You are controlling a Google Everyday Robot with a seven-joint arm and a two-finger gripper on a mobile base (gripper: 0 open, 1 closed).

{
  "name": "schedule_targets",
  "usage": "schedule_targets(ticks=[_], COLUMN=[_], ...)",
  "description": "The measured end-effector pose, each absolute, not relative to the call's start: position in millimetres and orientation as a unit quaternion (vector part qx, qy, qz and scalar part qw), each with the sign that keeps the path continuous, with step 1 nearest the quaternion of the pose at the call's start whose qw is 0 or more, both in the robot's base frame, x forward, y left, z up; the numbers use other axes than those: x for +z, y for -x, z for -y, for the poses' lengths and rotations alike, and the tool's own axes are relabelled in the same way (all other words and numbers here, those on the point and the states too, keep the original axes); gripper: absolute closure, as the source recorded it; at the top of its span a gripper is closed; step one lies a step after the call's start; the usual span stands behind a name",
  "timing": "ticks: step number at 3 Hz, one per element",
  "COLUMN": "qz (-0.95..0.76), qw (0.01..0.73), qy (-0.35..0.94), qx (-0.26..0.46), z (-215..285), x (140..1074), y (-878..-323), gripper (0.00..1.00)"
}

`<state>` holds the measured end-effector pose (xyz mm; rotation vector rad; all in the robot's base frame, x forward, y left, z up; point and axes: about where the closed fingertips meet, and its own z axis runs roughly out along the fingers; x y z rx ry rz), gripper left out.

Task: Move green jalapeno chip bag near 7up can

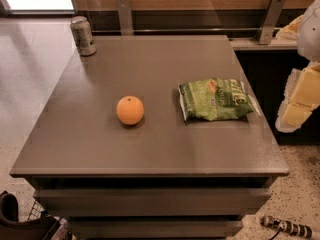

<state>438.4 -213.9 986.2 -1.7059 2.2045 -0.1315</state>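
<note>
The green jalapeno chip bag is next for my gripper, which should go to it and close across the bag's middle (218, 98).
The green jalapeno chip bag (215, 99) lies flat on the right half of the grey table (150, 149), its white lettering facing up. The 7up can (83, 35) stands upright at the table's far left corner, far from the bag. My gripper (299, 101) hangs at the right edge of the camera view, off the table's right side, a short way right of the bag and not touching it. Part of the arm (311, 29) shows above it.
An orange sits near the table's middle, left of the bag. A rail with metal brackets (125, 15) runs behind the table. A dark cabinet (260, 64) stands at the right. A small tool (287, 227) lies on the floor at lower right.
</note>
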Motion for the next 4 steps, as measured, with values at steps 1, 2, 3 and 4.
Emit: schedule_targets(ticks=[1, 2, 3, 4], qz=[-0.777, -0.77, -0.763, -0.752], qw=[0.179, 0.216, 0.248, 0.278], qy=[0.602, 0.6, 0.594, 0.584], qx=[-0.041, 0.003, 0.055, 0.13], z=[215, 218, 214, 200], x=[985, 973, 951, 901], y=[-444, -487, -539, -578], gripper=[0.0, 0.0, 0.0, 0.0])
